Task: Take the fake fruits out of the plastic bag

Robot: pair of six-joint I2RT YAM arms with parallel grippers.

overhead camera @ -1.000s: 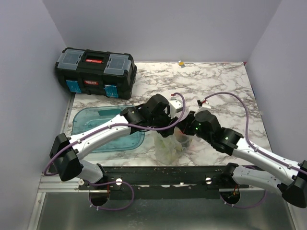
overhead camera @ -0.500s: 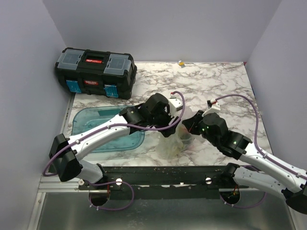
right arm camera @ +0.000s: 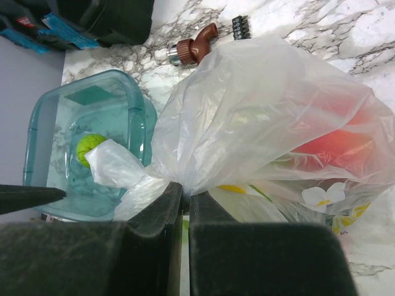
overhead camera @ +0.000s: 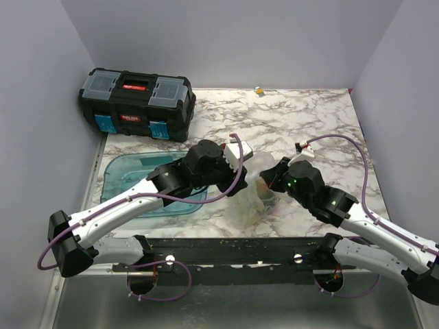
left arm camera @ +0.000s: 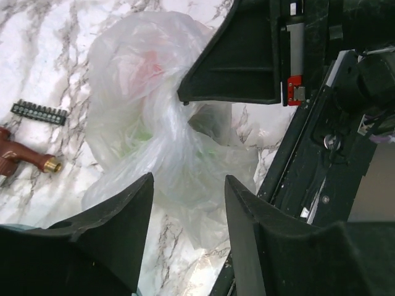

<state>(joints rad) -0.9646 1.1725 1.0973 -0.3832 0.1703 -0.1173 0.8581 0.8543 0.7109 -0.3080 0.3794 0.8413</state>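
The robot's right gripper pinches the bag's neck together beside the red fruit, so the left gripper should take the loose film (right arm camera: pixel 117 168) before the right gripper opens.
The plastic bag (overhead camera: pixel 248 205) lies bunched on the marble near the front edge, between my two grippers. My right gripper (right arm camera: pixel 183 197) is shut on a twisted neck of the bag (right arm camera: pixel 259 105). A red fruit (right arm camera: pixel 333 145) shows through the film, with green and yellow shapes beside it. My left gripper (left arm camera: pixel 188 203) is open, just short of the bag (left arm camera: pixel 154 123), holding nothing. Red (left arm camera: pixel 145 61) and light green fruit shapes show faintly through the bag there. In the top view the left gripper (overhead camera: pixel 241 171) is left of the bag and the right gripper (overhead camera: pixel 266 184) is at its upper right.
A blue translucent tray (right arm camera: pixel 92 117) with a lime-green ball (right arm camera: pixel 89 148) sits left of the bag. A brown tool (right arm camera: pixel 194 46) and a black bit strip (right arm camera: pixel 241 26) lie behind it. A black toolbox (overhead camera: pixel 136 103) stands at the back left.
My left arm has drawn back up and to the left, off the bag, and its jaws now stand open. My right gripper keeps its hold on the bag.
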